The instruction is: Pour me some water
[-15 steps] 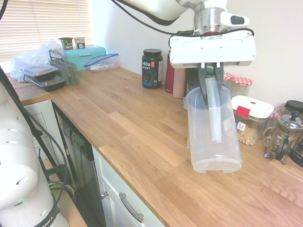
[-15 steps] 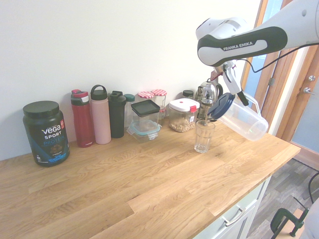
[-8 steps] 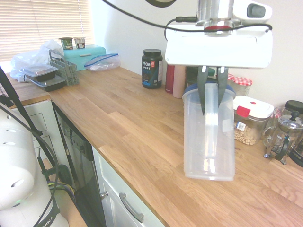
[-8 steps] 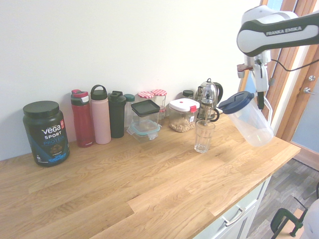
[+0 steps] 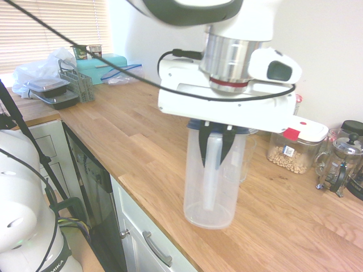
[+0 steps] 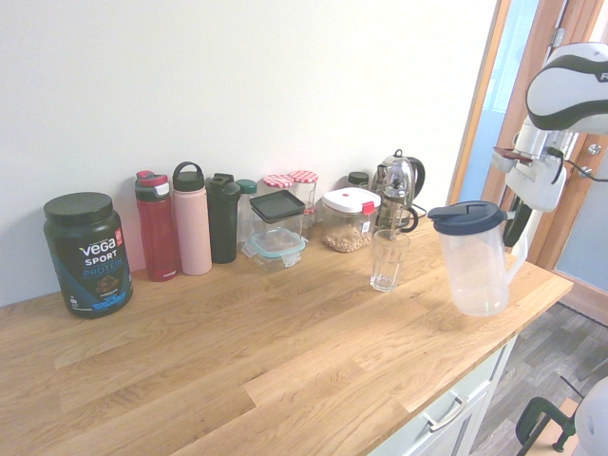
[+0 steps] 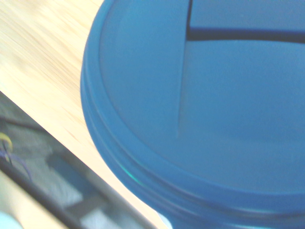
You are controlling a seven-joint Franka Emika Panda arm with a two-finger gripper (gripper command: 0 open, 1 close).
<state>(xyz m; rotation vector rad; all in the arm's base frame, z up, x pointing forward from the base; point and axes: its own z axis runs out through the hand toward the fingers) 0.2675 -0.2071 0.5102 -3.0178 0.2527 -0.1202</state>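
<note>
Next, my gripper lets go of the pitcher on the open wooden counter well out (image 6: pixel 246 339) in front of the dark bottle.
A clear plastic pitcher (image 5: pixel 212 178) (image 6: pixel 472 266) with a dark blue lid (image 6: pixel 465 216) (image 7: pixel 200 109) stands upright near the counter's front edge. Its base is on or just above the wood; I cannot tell which. My gripper (image 5: pixel 215 148) (image 6: pixel 520 225) is shut on the pitcher's handle from above. An upright drinking glass (image 6: pixel 388 259) (image 5: pixel 245 154) is on the counter a short way from the pitcher, towards the wall. I cannot make out any water in the pitcher or the glass. The blue lid fills the wrist view.
Along the wall stand a black Vega tub (image 6: pixel 86 253), a red bottle (image 6: pixel 157 226), a pink bottle (image 6: pixel 191 218), a dark bottle (image 6: pixel 223 218), jars, a red-clipped food container (image 6: pixel 349 218) and a French press (image 6: pixel 396 189). The counter edge (image 6: pixel 532 309) runs close beside the pitcher.
The pitcher has swung from tilted, spout over the glass, back to upright. It has moved away from the glass, down towards the counter's front edge, still gripped by its handle.
</note>
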